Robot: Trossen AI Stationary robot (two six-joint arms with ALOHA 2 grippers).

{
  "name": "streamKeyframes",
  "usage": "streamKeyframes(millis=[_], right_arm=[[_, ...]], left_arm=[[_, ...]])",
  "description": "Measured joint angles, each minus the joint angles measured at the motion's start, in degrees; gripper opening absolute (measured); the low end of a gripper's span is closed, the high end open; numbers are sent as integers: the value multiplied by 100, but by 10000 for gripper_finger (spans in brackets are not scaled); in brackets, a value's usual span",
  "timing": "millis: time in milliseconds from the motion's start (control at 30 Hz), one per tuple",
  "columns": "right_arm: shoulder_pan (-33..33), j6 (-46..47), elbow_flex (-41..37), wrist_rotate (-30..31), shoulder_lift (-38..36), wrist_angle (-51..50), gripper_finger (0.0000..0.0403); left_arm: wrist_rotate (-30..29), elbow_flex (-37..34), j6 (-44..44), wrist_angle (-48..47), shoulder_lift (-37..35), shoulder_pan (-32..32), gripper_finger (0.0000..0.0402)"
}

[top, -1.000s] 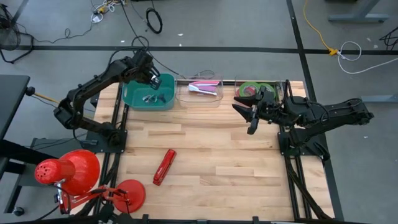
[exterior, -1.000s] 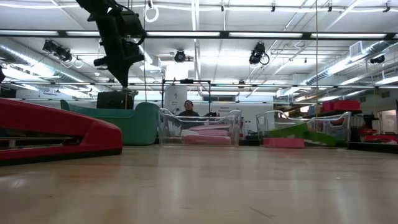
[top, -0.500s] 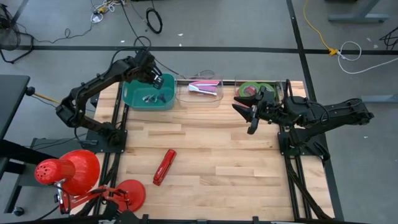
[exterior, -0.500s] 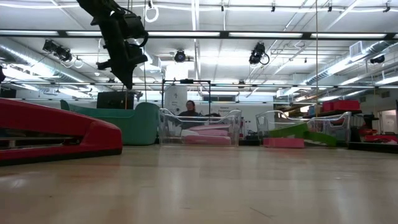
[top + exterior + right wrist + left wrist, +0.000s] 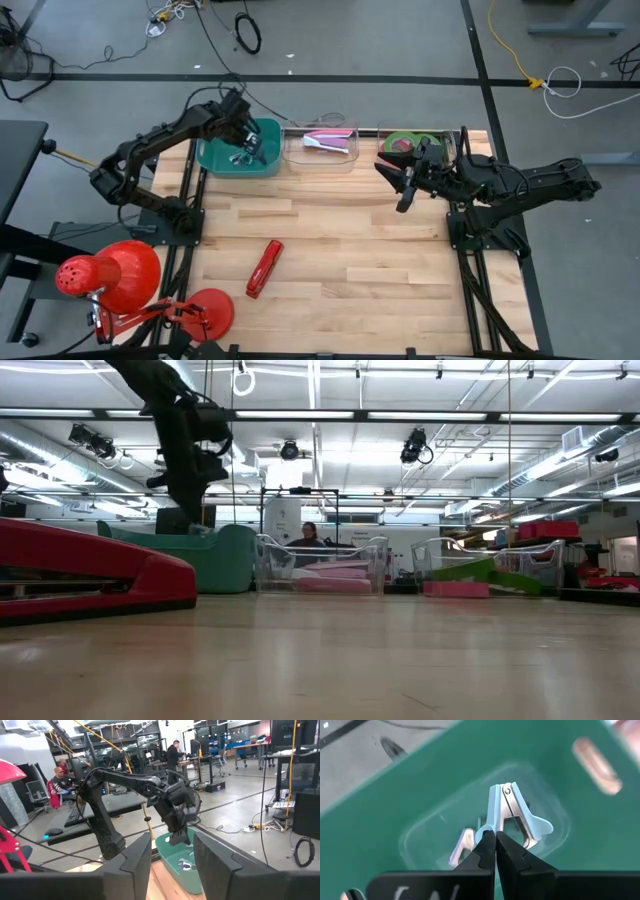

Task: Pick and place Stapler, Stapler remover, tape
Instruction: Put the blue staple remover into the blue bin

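Observation:
Next, I will let go of the light blue stapler remover, now held above the bin's bottom, with my left gripper, so that it drops into the green bin [image 5: 240, 164] [image 5: 452, 823] with the other things there.
My left gripper [image 5: 250, 148] is shut and reaches down into the green bin [image 5: 215, 155] at the table's far left. In the left wrist view its fingertips [image 5: 494, 837] hold a light blue stapler remover [image 5: 515, 815] above the bin's floor, with a second remover [image 5: 462, 845] lying below it. My right gripper [image 5: 404, 188] is open and empty, hovering in front of the clear bin [image 5: 440, 150] that holds the green and red-pink tape rolls [image 5: 405, 143]. The red stapler [image 5: 264, 268] lies flat on the table near its front left. My left gripper's shut fingertips [image 5: 485, 842] hold the light blue stapler remover [image 5: 495, 820] from above, clear of the bin's floor. They have not let go of it yet.
A clear middle bin [image 5: 345, 155] with pink and white items stands between the green bin and the tape bin. A red lamp [image 5: 110, 275] stands on the table's near left corner. Bare wood [image 5: 350, 250] lies in the table's middle and near side.
My left gripper has gone down from above the green bin into it, staying shut. My right arm has kept still.

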Motion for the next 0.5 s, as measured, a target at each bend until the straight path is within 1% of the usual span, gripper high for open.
streamKeyframes(millis=[200, 267, 500], right_arm=[[0, 0, 0, 1, 0, 1, 146], [0, 0, 0, 0, 0, 0, 146], [0, 0, 0, 0, 0, 1, 146]], left_arm=[[4, -538, -124, 199, 0, 0, 5], [107, -674, -135, 269, 0, 0, 3], [148, -872, -264, 377, 0, 0, 9]])
